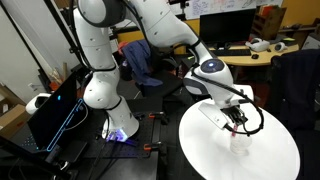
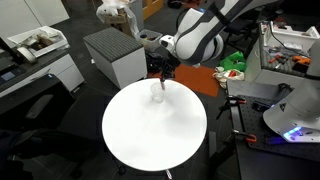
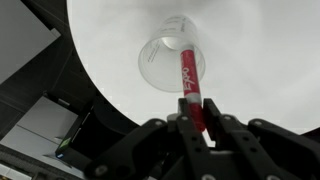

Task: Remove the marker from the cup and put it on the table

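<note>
My gripper is to put down the red marker, which now stands in the clear cup. It will let go of it on the white table (image 1: 239,119) beside the cup, on the wooden desk's side.
In the wrist view the red marker (image 3: 189,78) stands in the clear plastic cup (image 3: 160,60), its upper end clamped between my gripper's fingers (image 3: 197,116). The cup stands upright on the round white table (image 3: 260,50). In an exterior view my gripper (image 1: 238,119) hangs just above the faint cup (image 1: 240,143) near the table's far side. In the other exterior view my gripper (image 2: 160,72) is over the cup (image 2: 158,93) at the table's back edge, and the marker is a small red stick (image 2: 159,85) beneath the fingers.
A grey cabinet (image 2: 117,55) stands behind the table. A wooden desk with items (image 1: 255,50) and a chair with blue cloth (image 1: 140,62) are beyond. The robot base (image 1: 105,100) stands beside the table. A dark floor edge rims the table (image 3: 40,90).
</note>
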Controlling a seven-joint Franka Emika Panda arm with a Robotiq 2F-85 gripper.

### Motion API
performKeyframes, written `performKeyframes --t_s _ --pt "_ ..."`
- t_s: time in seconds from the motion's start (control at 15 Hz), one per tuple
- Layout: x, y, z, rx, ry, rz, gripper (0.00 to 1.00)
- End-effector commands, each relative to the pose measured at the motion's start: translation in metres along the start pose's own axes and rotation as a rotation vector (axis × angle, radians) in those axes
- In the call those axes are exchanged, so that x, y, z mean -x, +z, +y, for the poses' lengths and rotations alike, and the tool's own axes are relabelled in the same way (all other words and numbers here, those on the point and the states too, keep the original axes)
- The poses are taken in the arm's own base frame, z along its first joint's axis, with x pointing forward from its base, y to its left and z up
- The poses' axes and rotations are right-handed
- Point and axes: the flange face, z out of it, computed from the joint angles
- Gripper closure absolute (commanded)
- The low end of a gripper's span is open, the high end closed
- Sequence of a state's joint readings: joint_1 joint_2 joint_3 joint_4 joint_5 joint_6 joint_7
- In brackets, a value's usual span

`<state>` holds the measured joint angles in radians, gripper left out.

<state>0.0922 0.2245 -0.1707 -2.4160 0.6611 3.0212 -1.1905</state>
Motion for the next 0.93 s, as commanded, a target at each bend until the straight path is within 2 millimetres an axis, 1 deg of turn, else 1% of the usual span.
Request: performKeyframes --t_s 0.0,0.2,0.33,0.67,0.8,0.87 --pt "0.003 -0.035 -0.013 0.064 -0.046 0.046 0.95" --pt "-0.011 -0.049 -0.017 0.111 -0.098 0.095 0.95" --pt "-0.028 -0.053 -0.019 0.124 -0.132 0.126 0.95" --pt "-0.064 -0.041 -0.031 0.133 -0.252 0.157 0.95" --pt "-0.075 -0.031 -0.034 0.139 -0.316 0.157 0.95" --pt "-0.076 -0.022 -0.033 0.151 -0.337 0.149 0.95"
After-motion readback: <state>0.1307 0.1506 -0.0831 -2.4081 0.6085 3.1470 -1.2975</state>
